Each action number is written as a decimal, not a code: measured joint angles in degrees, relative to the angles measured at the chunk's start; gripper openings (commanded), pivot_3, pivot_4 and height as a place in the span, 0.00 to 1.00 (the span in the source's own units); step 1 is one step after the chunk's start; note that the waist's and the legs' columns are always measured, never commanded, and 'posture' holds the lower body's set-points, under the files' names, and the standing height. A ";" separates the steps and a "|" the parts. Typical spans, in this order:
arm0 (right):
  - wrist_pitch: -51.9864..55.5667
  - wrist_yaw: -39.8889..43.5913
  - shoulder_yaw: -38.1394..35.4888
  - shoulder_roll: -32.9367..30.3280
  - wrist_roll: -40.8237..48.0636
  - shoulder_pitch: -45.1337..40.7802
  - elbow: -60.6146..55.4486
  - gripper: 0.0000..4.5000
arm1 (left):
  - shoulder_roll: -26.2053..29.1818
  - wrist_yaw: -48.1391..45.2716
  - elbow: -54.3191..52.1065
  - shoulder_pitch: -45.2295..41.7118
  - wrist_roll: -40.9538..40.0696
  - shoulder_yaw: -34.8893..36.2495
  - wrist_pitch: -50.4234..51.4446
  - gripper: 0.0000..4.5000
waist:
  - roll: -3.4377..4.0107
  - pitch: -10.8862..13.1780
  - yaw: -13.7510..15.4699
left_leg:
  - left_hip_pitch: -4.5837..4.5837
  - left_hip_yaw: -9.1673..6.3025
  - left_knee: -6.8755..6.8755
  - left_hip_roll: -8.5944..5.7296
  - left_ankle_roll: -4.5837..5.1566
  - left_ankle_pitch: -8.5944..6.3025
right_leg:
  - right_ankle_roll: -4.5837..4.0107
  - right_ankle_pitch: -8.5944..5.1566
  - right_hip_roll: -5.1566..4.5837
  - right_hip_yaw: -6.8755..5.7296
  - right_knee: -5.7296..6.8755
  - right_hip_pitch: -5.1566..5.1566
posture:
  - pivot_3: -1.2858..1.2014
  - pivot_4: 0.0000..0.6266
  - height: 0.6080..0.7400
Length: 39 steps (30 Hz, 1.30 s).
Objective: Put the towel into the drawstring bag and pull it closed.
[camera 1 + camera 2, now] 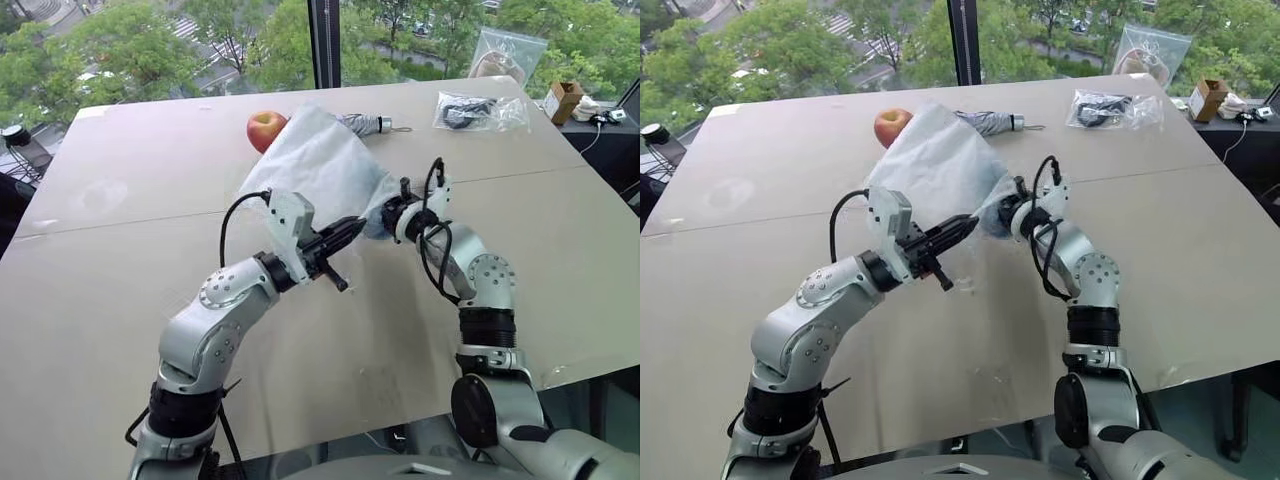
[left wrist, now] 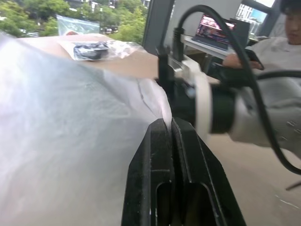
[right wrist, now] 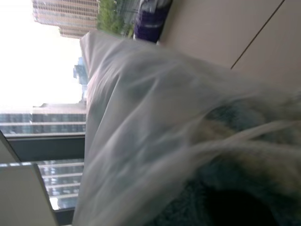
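Observation:
The towel bunches at the bag's opening; next my right gripper opens, grabs the towel's outer part (image 3: pixel 176 209), tucks it deeper, then pulls the drawstring.
The white drawstring bag (image 1: pixel 320 165) is held up off the table (image 1: pixel 130 300), its body slanting up and away toward the window. My left gripper (image 1: pixel 355 228) is shut, pinching the bag's thin fabric edge between its black fingertips (image 2: pixel 162 129). My right gripper (image 1: pixel 390 216) is pushed against the bag's lower right end, with its tip hidden by the fabric. In the right wrist view the light-blue fluffy towel (image 3: pixel 244 188) shows through the sheer bag (image 3: pixel 141 117), lying inside it.
A red apple (image 1: pixel 265 128) and a folded grey umbrella (image 1: pixel 365 123) lie just behind the bag. Clear plastic bags (image 1: pixel 480 112) and a small brown box (image 1: pixel 563 100) sit at the far right. A person (image 2: pixel 277 52) sits at a laptop beyond the table.

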 measured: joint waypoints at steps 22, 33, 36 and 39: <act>6.53 42.41 19.39 -31.85 -29.28 9.26 -21.82 0.87 | -0.63 1.04 7.63 -4.37 -0.19 6.76 -1.31 0.00 | 0.00 0.00 -0.12 | 0.07 -0.03 -0.05 0.07 0.01 0.00 | 0.02 -0.03 0.16 0.02 0.00 -0.02 | 0.52 0.24 1.00; -5.47 47.38 29.98 -26.60 -52.90 6.76 -13.15 0.82 | -0.76 1.12 7.45 -3.21 -0.19 6.78 -1.22 0.00 | -0.02 0.00 0.31 | 0.01 0.05 -0.01 -0.04 0.00 0.00 | 0.02 -0.01 -0.01 0.14 -0.07 -0.04 | 0.52 0.24 1.00; -8.06 47.74 31.67 -26.02 -58.26 6.05 -10.63 0.62 | -0.74 1.10 7.39 -3.13 -0.19 6.62 -1.16 0.00 | -0.02 0.00 0.41 | 0.00 0.06 -0.01 -0.04 0.00 0.00 | 0.02 -0.01 -0.01 0.09 -0.05 -0.04 | 0.52 0.24 1.00; -9.67 48.38 31.52 -24.79 -60.83 5.88 -9.27 0.31 | -0.68 1.09 7.38 -3.11 -0.19 6.62 -1.15 0.00 | -0.02 0.00 0.41 | 0.01 0.06 -0.01 -0.04 0.00 0.00 | 0.01 -0.01 0.00 0.08 -0.03 -0.04 | 0.52 0.24 1.00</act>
